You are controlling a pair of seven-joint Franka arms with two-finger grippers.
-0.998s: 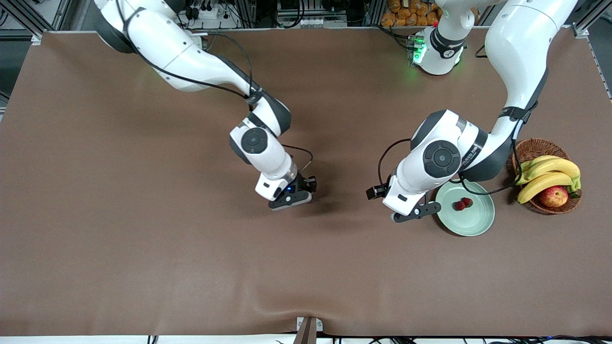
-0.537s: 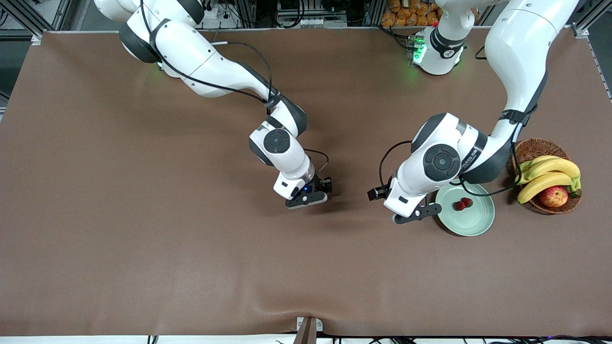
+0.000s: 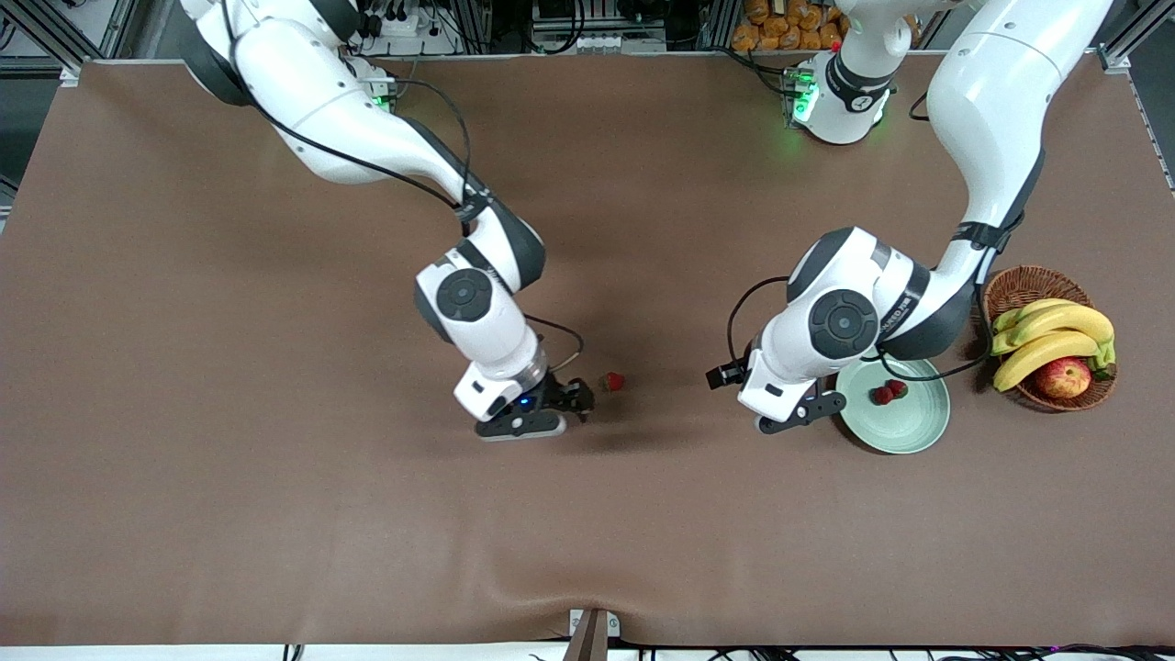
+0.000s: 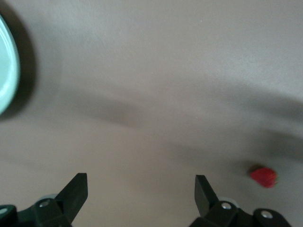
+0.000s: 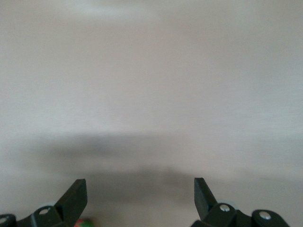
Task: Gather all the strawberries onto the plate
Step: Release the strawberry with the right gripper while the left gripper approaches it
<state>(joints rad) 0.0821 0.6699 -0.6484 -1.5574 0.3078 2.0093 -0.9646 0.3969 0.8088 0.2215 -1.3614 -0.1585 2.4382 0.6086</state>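
The loose strawberry is on the brown table beside my right gripper. Next, my left gripper needs to go there and close on the strawberry's red sides (image 3: 613,381) (image 4: 264,177).
One strawberry (image 3: 613,380) lies on the brown table between the two grippers, and my right gripper (image 3: 569,404) stands open just beside it, toward the right arm's end. In the right wrist view only a sliver of that strawberry (image 5: 83,222) shows by one fingertip, with nothing between the right gripper (image 5: 140,191) fingers. Two more strawberries (image 3: 889,392) lie in the pale green plate (image 3: 904,433). My left gripper (image 3: 797,415) hangs open and empty beside the plate's rim. The left wrist view shows the left gripper (image 4: 141,189), the plate's edge (image 4: 6,71) and the loose strawberry (image 4: 263,176).
A brown wicker basket (image 3: 1019,286) with bananas (image 3: 1056,332) and a red-yellow apple (image 3: 1063,376) stands next to the plate at the left arm's end of the table. The brown cloth wrinkles near the front edge (image 3: 587,588).
My right gripper has gone from shut to open, leaving a strawberry on the table, and has drawn back toward the right arm's end. The left arm has barely moved.
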